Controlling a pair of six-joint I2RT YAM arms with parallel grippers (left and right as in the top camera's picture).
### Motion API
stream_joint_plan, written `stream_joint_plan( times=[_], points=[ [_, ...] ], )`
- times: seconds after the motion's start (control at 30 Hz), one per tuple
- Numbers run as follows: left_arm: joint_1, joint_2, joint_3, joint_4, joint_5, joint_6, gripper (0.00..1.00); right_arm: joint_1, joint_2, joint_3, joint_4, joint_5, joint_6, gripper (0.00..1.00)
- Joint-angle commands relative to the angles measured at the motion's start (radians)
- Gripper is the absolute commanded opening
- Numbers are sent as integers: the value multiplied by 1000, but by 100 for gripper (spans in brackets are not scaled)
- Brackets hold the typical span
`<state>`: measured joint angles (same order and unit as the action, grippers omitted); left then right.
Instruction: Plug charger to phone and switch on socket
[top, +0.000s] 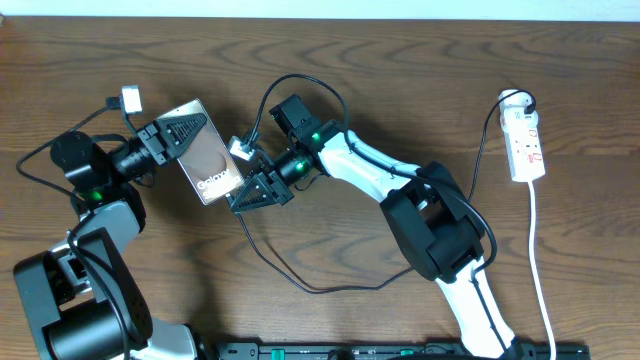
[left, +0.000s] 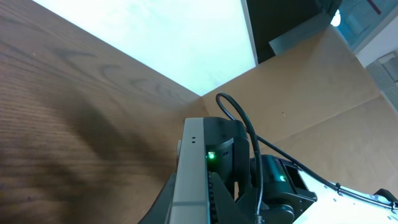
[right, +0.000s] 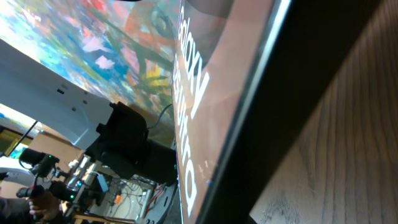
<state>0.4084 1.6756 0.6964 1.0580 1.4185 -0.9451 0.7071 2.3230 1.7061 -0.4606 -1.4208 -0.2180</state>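
Observation:
Next, my right gripper releases the plug end of the charger on the wood table (top: 319, 180) that is under its wrist, to the right of the phone.
The phone (top: 210, 165), brownish with white "Galaxy" lettering, is held tilted between both arms. My left gripper (top: 178, 133) is shut on its upper end; in the left wrist view only the phone's grey edge (left: 191, 180) shows between the jaws. My right gripper (top: 250, 190) is shut at the phone's lower end, where the thin black charger (top: 300, 283) comes out from between its fingers. The plug tip itself is hidden. The right wrist view shows the phone's face (right: 211, 81) at a slant, with the room and table on either side. The white socket (top: 526, 140) lies at the far right, away from both grippers.
The charger loops across the wood table towards the front, passes under the right arm (top: 440, 230) and rises to the socket's top end. The socket's white cord (top: 540, 260) runs down to the front edge. A black rail (top: 400, 352) lines the table's front.

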Motion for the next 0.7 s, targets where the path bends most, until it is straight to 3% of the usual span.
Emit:
stream_joint_plan(
  times=[0.0, 0.67],
  points=[
    [-37, -9, -12, 3, 81, 48, 8, 0, -42, 33, 11, -85, 4, 1],
    [155, -9, -12, -2, 92, 30, 8, -14, -42, 32, -60, -13, -14, 1]
  ],
)
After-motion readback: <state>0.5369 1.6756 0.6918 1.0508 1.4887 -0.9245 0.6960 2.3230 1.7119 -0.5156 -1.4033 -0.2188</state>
